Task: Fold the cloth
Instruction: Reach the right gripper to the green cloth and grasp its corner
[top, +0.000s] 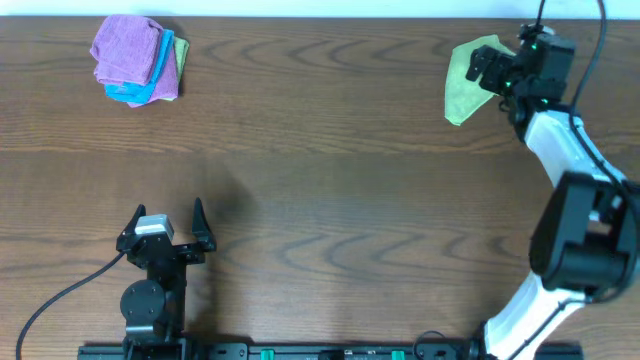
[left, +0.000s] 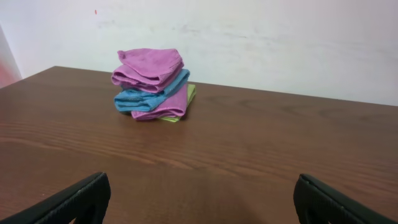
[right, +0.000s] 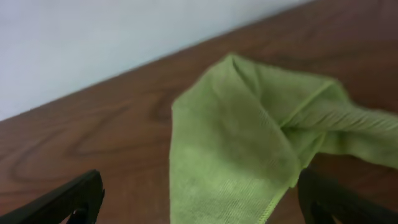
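The robot's right gripper will shut on the lime-green cloth's pointed fold (top: 487, 86) (right: 291, 173), at the end closest to that gripper, next to the bunched part.
The lime-green cloth (top: 466, 80) lies crumpled at the far right of the table, near the back edge. In the right wrist view the cloth (right: 249, 149) fills the middle, with folds bunched to the right; no tag shows. My right gripper (top: 487, 68) is open over the cloth's right part, its fingers (right: 199, 199) wide apart with the cloth below them. My left gripper (top: 170, 222) is open and empty near the table's front left; its fingers (left: 199, 202) frame bare wood.
A stack of folded purple, light-blue and green cloths (top: 138, 60) sits at the back left; it also shows in the left wrist view (left: 153, 84). A white wall runs behind the table's back edge. The right arm (top: 575, 200) reaches along the right side.
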